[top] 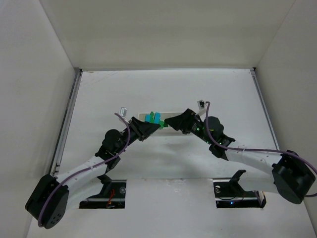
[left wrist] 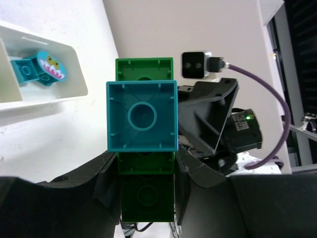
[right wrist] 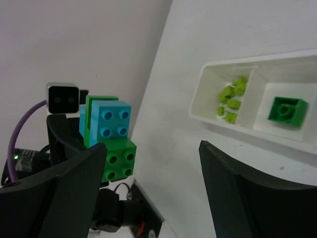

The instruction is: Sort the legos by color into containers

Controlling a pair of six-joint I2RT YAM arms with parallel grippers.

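Note:
I will hold the cluster with my right gripper while my left gripper, which pinches the cluster's dark green lower end, takes the light blue brick [left wrist: 142, 116].
My left gripper [top: 149, 128] [left wrist: 146, 191] is shut on a cluster of joined legos [top: 155, 119]: its fingers pinch a dark green brick [left wrist: 145, 173], with a light blue brick [left wrist: 142, 115] stuck on it. It holds the cluster in the air beside the white tray [top: 143, 116]. My right gripper [top: 176, 121] [right wrist: 152, 148] is open and empty, facing the cluster [right wrist: 109, 136] from close by. In the right wrist view the tray [right wrist: 198, 106] holds several yellow-green cubes [right wrist: 230, 98] in one compartment and a green brick [right wrist: 286, 109] in the one beside it. Light blue pieces [left wrist: 32, 72] lie in its end compartment.
Both arms meet over the middle of the white table [top: 163, 89], hiding most of the tray from above. White walls stand on three sides. The right arm's wrist and its purple cable [left wrist: 270, 94] fill the space just behind the cluster.

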